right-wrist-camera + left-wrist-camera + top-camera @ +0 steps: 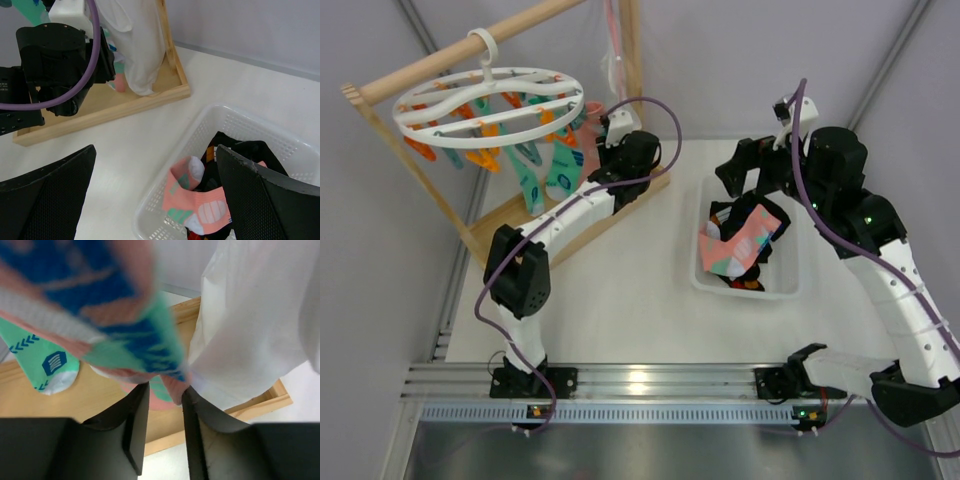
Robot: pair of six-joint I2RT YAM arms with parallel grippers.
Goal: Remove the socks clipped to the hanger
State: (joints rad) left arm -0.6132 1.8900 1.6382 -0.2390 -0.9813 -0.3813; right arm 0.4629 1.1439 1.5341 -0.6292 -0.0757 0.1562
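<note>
My left gripper's fingers have just a small fold of the hanging pink sock. Next, I open them and take the sock's blue patterned part [154,349] deeper.
The white ring hanger [490,100] hangs by its hook from a wooden rail, with orange and teal clips beneath it. Teal patterned socks [548,175] dangle from the clips. My left gripper [600,150] reaches in among them. In the left wrist view its jaws [164,400] have narrowed around the middle of a pink, teal and blue sock [125,315], and the fabric touches both fingers. My right gripper [156,150] hovers open and holds nothing, over the left rim of the white basket [200,125].
The basket [705,270] holds a pink sock [200,205] and dark socks. A wooden frame with a rail [450,55] and a flat base [100,112] stands at the back left. A white cloth [250,330] hangs beside the left gripper.
</note>
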